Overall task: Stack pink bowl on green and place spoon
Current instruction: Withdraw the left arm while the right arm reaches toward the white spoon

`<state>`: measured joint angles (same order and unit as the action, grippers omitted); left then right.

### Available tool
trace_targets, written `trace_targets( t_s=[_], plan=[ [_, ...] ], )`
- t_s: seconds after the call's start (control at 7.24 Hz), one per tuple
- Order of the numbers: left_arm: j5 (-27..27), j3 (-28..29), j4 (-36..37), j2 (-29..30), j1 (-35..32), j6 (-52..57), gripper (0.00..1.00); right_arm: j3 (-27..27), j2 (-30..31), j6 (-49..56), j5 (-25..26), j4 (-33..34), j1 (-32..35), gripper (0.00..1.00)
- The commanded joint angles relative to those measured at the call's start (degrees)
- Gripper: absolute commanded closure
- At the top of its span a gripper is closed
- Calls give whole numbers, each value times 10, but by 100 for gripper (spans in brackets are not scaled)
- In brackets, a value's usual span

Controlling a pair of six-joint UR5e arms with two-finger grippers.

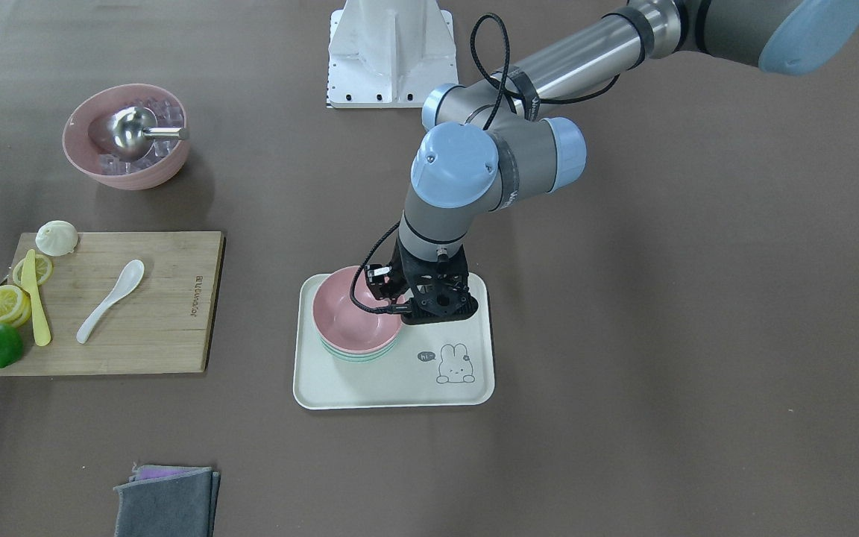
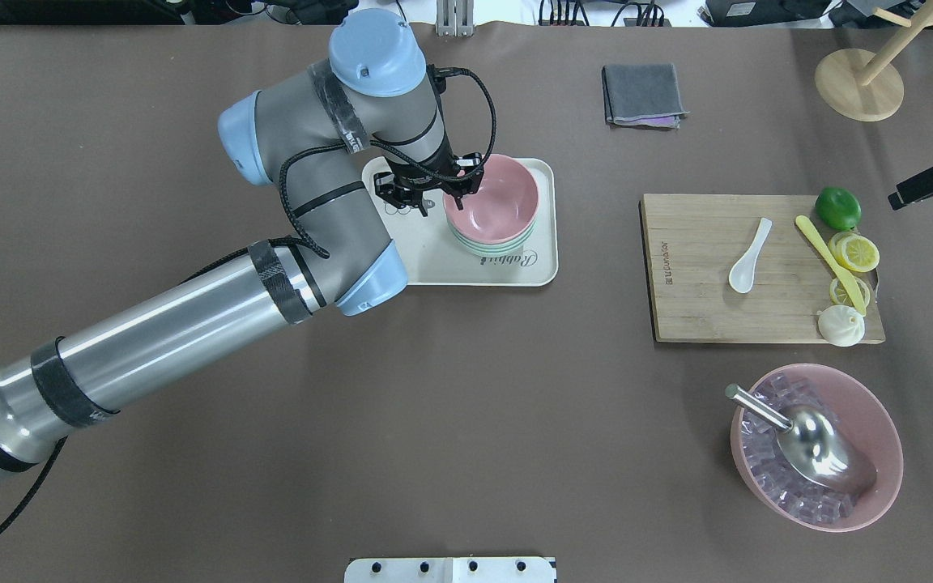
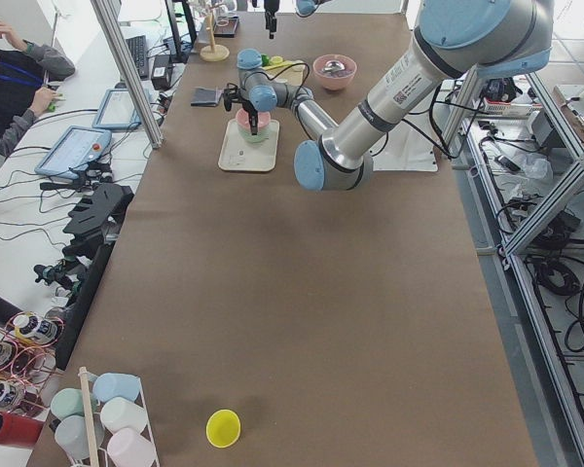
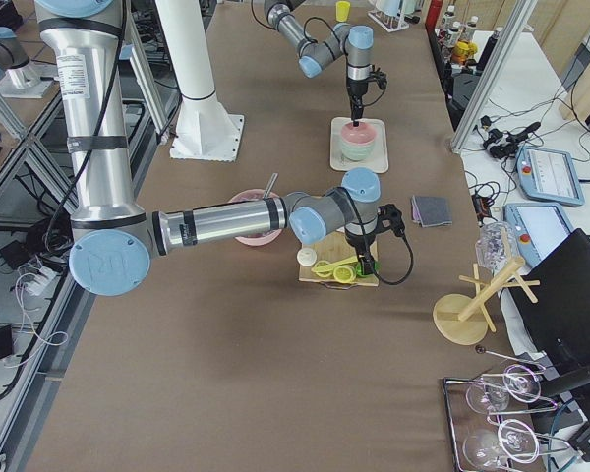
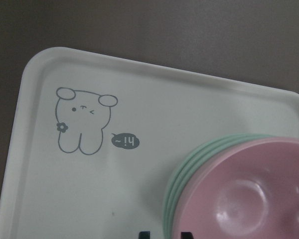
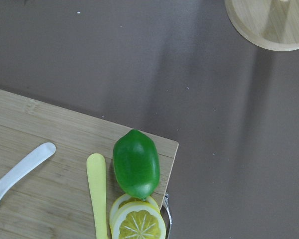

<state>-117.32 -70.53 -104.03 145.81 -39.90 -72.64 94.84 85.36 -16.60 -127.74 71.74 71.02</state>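
Note:
The white spoon is next: its handle on the cutting board, the white spoon's handle (image 1: 108, 303) (image 6: 9, 179), should be gripped by my right gripper near the spoon's wide end.
The pink bowl (image 2: 492, 194) sits nested on a stack of green bowls (image 2: 491, 245) on the white rabbit tray (image 2: 466, 271). My left gripper (image 2: 454, 190) is at the bowl's rim on the robot's left side. In the left wrist view its two fingertips straddle the pink bowl's (image 5: 249, 194) rim, close together. The white spoon (image 2: 750, 255) lies on the wooden cutting board (image 2: 701, 308), far from the tray. My right gripper (image 4: 369, 264) hangs above the board's corner by the lime (image 6: 135, 163). Its fingers do not show, so I cannot tell their state.
On the board lie a yellow plastic knife (image 2: 829, 261), lemon slices (image 2: 855, 253) and a white dumpling (image 2: 839, 325). A large pink bowl of ice cubes with a metal scoop (image 2: 819, 453) stands nearby. A folded grey cloth (image 2: 643, 95) and a wooden stand (image 2: 859, 85) sit at the far side.

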Motion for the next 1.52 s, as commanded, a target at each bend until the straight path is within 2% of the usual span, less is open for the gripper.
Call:
trace_targets(
  t_s=[0.0,0.14,0.28,0.41,0.69,0.97,1.24,1.38],
  plan=[
    [-77,-47,4,-43,-44,34,2,0,-5,-2,0,2,-5,0],
    [-131,-86,9,-91,-82,67,2,1,-8,-40,0,1,-13,0],
    [-155,-141,28,-157,-128,134,2,2,-19,-101,0,0,-33,0],
    [-157,-193,66,-218,-165,244,1,2,-30,-140,2,0,-53,0],
    [-157,-238,195,-279,-275,487,1,1,-45,-214,2,0,-78,0],
    [-157,-232,284,-333,-405,738,1,2,-57,-305,16,0,-104,0],
    [-159,-182,294,-380,-498,875,1,3,-57,-413,45,-1,-128,0],
    [-158,-164,294,-382,-510,921,1,2,-60,-453,66,-1,-143,1]
  ],
)
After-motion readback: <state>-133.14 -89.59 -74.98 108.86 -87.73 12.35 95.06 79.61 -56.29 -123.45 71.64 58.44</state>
